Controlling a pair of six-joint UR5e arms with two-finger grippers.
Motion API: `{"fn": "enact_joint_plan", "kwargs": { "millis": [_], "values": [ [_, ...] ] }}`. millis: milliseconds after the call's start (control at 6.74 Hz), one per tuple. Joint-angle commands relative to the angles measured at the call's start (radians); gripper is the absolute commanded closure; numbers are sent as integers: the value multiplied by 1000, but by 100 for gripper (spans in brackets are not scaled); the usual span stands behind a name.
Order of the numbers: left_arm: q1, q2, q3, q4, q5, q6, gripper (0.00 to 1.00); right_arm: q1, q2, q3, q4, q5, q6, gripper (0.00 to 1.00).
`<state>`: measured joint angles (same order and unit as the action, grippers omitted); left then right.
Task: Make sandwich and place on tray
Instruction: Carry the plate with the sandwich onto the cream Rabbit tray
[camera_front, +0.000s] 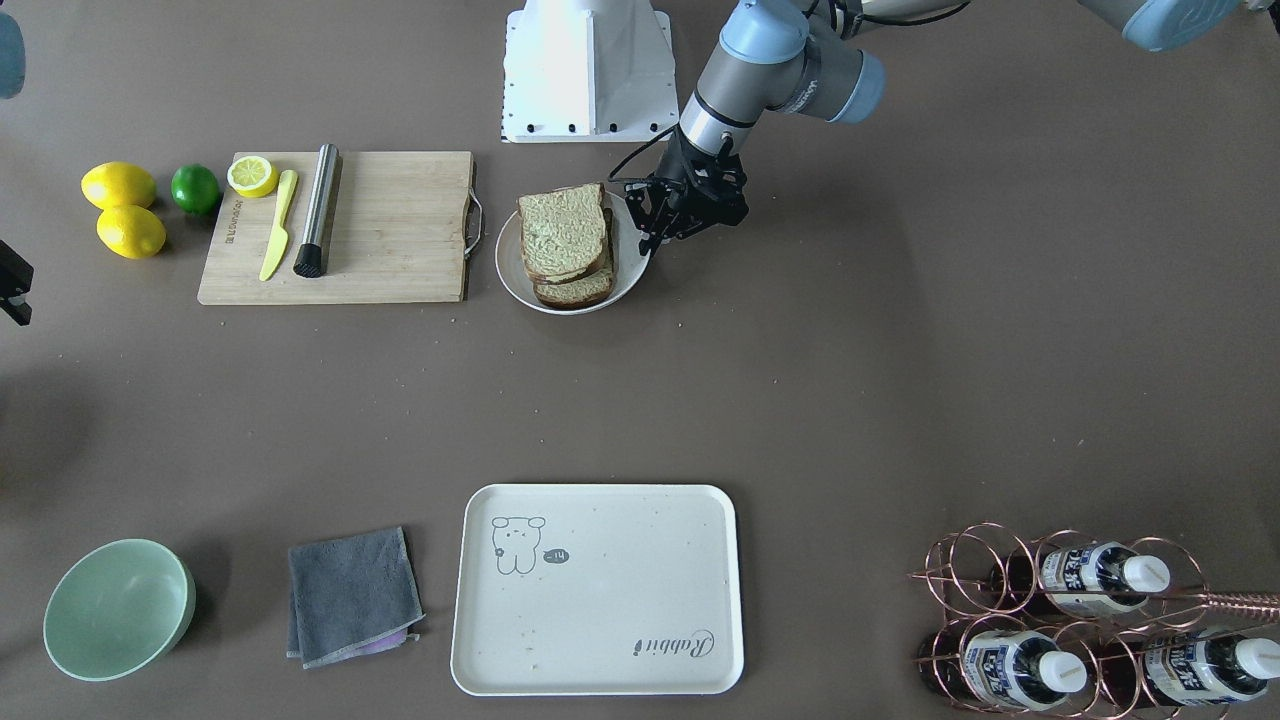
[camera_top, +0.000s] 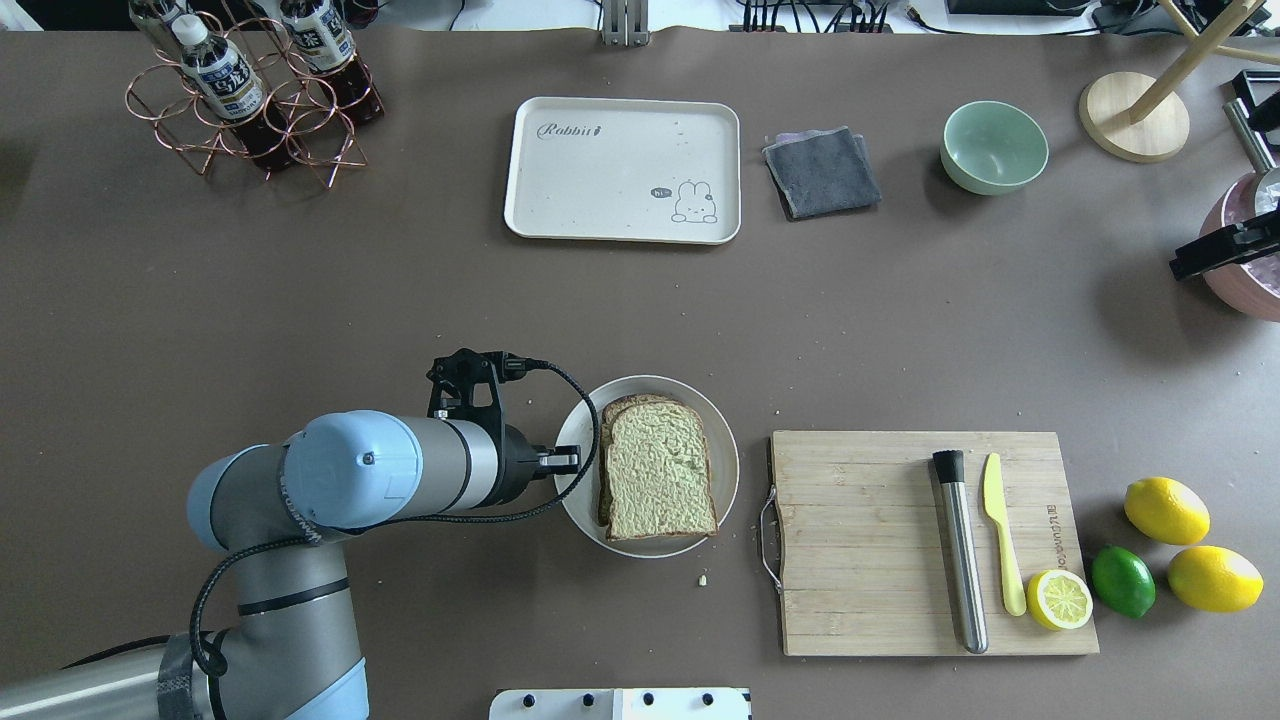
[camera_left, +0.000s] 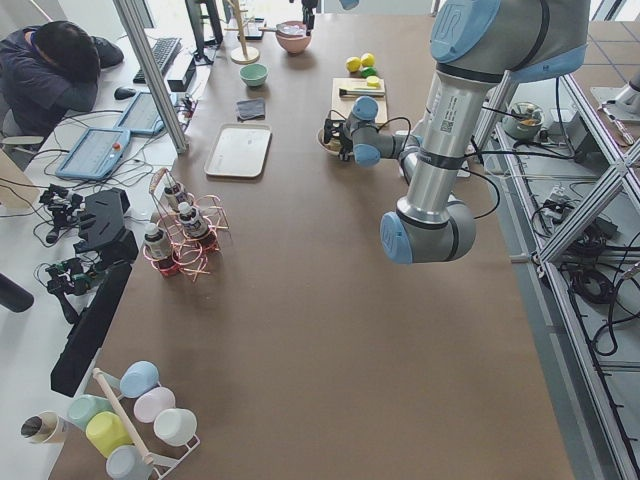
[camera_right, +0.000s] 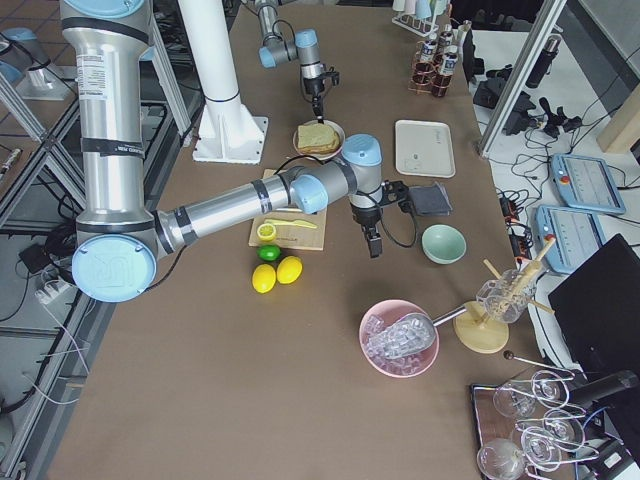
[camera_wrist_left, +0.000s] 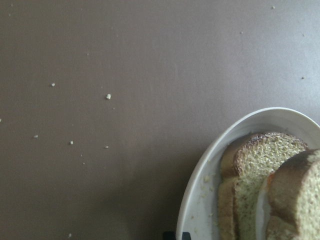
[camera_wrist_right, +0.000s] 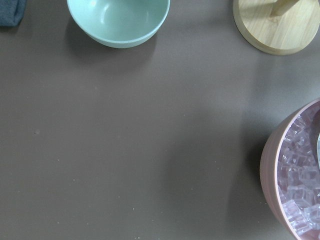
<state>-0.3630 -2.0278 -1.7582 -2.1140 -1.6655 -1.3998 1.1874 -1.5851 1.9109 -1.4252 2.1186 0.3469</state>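
Note:
I will use my left gripper to set the white plate with the sandwich, now in front of the robot's base, down onto the cream tray's half with the animal drawing (camera_front: 561, 584).
The sandwich (camera_top: 660, 470) lies on a round white plate (camera_top: 577, 440) in front of the robot's base: stacked pale green-tan bread slices with dark crust. In the left wrist view a strip of egg white (camera_wrist_left: 261, 212) shows between the slices. My left gripper (camera_top: 562, 461) is at the plate's left rim, beside the sandwich, and its jaws are shut on the rim. It also shows in the front view (camera_front: 648, 238). The cream tray (camera_top: 600, 170) lies bare at the far side of the table. My right gripper (camera_top: 1195, 258) hovers at the far right, open and empty.
A wooden cutting board (camera_top: 870, 540) with a steel muddler (camera_top: 960, 550), a yellow knife (camera_top: 1003, 540) and a lemon half (camera_top: 1060, 598) lies right of the plate. Lemons and a lime, a green bowl (camera_top: 993, 147), a grey cloth (camera_top: 820, 172), a bottle rack (camera_top: 250, 90) and a pink ice bowl (camera_wrist_right: 295, 175) stand around.

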Motion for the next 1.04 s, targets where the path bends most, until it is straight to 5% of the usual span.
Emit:
{"fn": "enact_joint_plan", "kwargs": {
  "millis": [0, 297, 890],
  "values": [
    [-124, -41, 52, 2, -112, 33, 100, 50, -4, -42, -9, 132, -42, 0],
    [-244, -147, 191, -1, -202, 86, 100, 99, -4, -61, -41, 176, -46, 0],
    [-404, -440, 664, -104, -256, 143, 100, 225, -48, -64, -167, 176, -324, 0]
  ]
}}
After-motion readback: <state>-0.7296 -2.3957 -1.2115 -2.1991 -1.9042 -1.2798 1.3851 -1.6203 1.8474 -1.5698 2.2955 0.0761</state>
